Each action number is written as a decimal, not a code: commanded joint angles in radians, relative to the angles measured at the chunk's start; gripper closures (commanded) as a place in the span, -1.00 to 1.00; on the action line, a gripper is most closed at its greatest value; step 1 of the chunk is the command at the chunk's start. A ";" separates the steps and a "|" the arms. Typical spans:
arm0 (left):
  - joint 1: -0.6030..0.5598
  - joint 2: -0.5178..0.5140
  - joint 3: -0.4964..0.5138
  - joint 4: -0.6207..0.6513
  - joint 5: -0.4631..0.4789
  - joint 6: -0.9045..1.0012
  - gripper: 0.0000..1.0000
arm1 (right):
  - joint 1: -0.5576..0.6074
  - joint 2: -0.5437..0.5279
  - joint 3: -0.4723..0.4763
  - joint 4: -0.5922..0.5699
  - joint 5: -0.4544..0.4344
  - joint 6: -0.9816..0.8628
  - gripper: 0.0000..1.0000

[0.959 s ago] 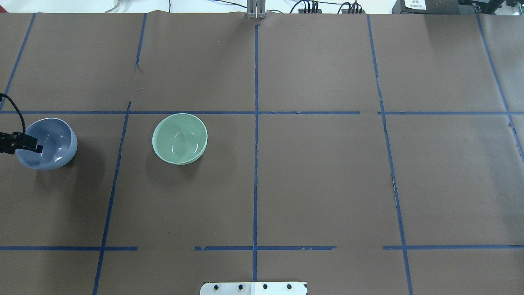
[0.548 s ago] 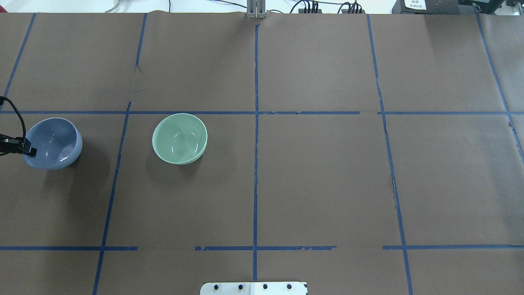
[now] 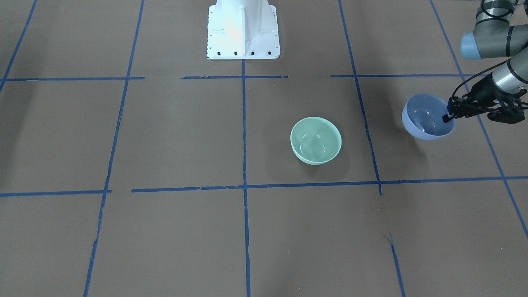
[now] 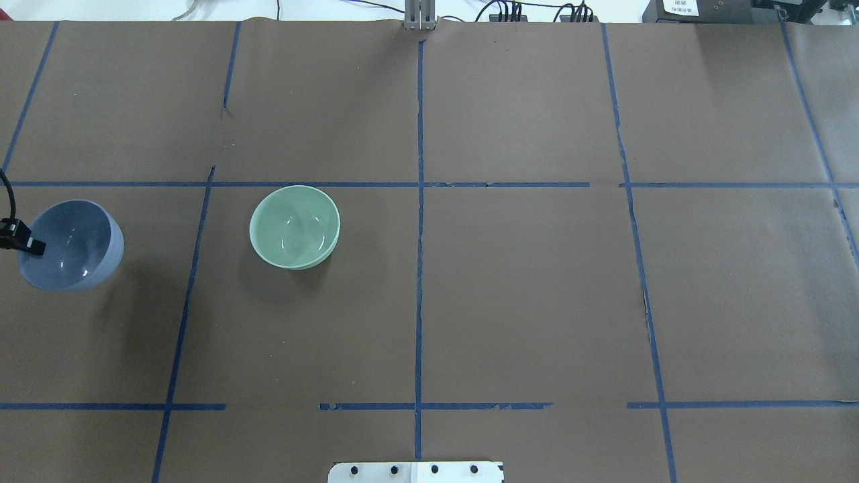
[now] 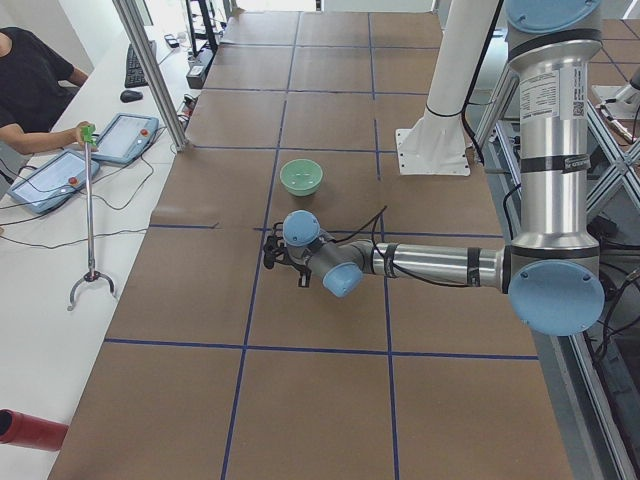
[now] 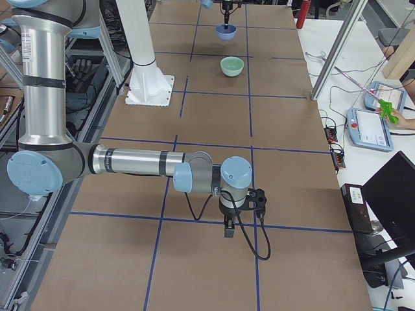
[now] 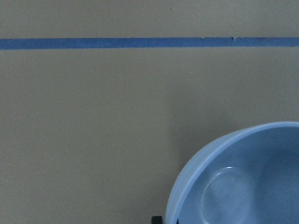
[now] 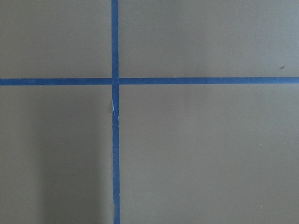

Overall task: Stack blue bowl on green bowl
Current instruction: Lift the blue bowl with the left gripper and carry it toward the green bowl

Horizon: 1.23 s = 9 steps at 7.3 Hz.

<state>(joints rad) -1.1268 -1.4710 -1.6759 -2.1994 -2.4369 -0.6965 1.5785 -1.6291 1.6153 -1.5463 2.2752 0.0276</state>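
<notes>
Next, my left gripper should carry the blue bowl, which hangs tilted above the table now, over to the green bowl and only then release it, so that it sits nested upright inside the hollow of the green bowl (image 3: 317,140).
The blue bowl (image 4: 70,247) hangs tilted a little above the table at its left end, over its own shadow. My left gripper (image 4: 28,244) is shut on its rim, one finger inside the bowl; it also shows in the front view (image 3: 449,116), pinching the blue bowl (image 3: 425,117). The bowl's rim fills the lower right of the left wrist view (image 7: 243,182). The green bowl (image 4: 294,227) sits upright on the table to the right of the blue one, apart from it; it also shows in the front view (image 3: 316,140). My right gripper (image 6: 228,223) hovers over bare table far away; I cannot tell whether it is open.
The table is covered in brown paper with a blue tape grid (image 4: 419,268). The white robot pedestal (image 3: 243,31) stands at the robot's edge. An operator holds a reach-grabber stick (image 5: 90,210) by its green handle, and tablets (image 5: 125,138) lie on the operators' side bench.
The blue bowl has come off the table in my left gripper, tilted more, and shifted slightly left and toward the robot. The green bowl has not moved.
</notes>
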 commanded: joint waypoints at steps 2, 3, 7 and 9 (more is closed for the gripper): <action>-0.102 -0.031 -0.348 0.564 -0.017 0.198 1.00 | 0.000 0.000 0.000 0.000 0.000 0.000 -1.00; -0.137 -0.079 -0.408 0.683 -0.017 0.198 1.00 | 0.000 0.000 0.000 0.000 0.000 0.000 -1.00; -0.020 -0.321 -0.488 0.867 0.045 -0.127 1.00 | 0.000 0.000 0.000 0.000 0.000 0.000 -1.00; 0.144 -0.333 -0.423 0.582 0.064 -0.440 1.00 | 0.000 0.000 0.000 0.000 0.000 0.000 -1.00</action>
<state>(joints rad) -1.0744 -1.7901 -2.1379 -1.4707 -2.3850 -0.9610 1.5785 -1.6291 1.6152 -1.5463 2.2749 0.0276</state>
